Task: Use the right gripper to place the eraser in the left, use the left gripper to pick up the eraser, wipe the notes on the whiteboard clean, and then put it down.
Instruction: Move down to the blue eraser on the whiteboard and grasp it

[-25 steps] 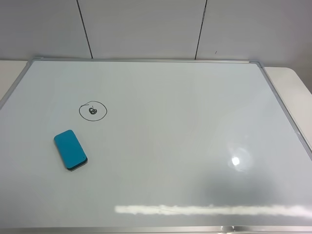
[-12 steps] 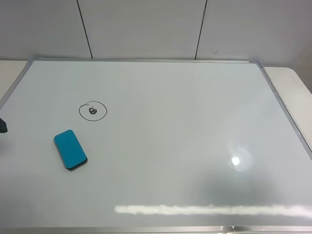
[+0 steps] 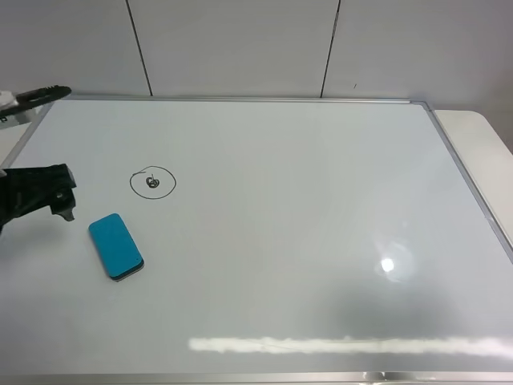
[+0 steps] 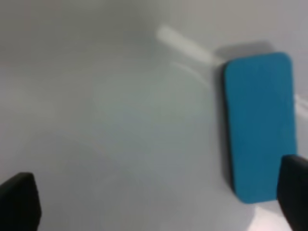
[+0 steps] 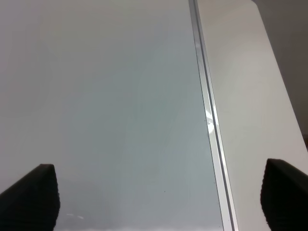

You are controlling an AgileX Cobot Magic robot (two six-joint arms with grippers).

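Note:
My left gripper should close around the middle of the teal-blue eraser on its long sides (image 3: 114, 243) (image 4: 260, 130), one finger on each side.
The teal-blue eraser (image 3: 116, 245) lies flat on the whiteboard (image 3: 280, 208), just below the notes (image 3: 152, 181), a small black oval with a scribble inside. My left gripper (image 3: 66, 143) reaches in from the left edge, open, its fingers (image 3: 48, 191) wide apart and up-left of the eraser. In the left wrist view the eraser (image 4: 260, 125) lies beside one fingertip (image 4: 296, 192), untouched; the left gripper (image 4: 156, 202) holds nothing. My right gripper (image 5: 159, 197) is open over the whiteboard (image 5: 106, 106) near its silver frame (image 5: 204, 96). It is out of the exterior view.
A cream table surface (image 3: 481, 144) shows beyond the board's right frame, also seen in the right wrist view as a pale table strip (image 5: 250, 120). A panelled white wall (image 3: 240, 48) stands behind the board. Light glare (image 3: 389, 265) sits low on the right.
The left gripper has come into the exterior view from the left edge and moved toward the eraser. The eraser and notes have not moved.

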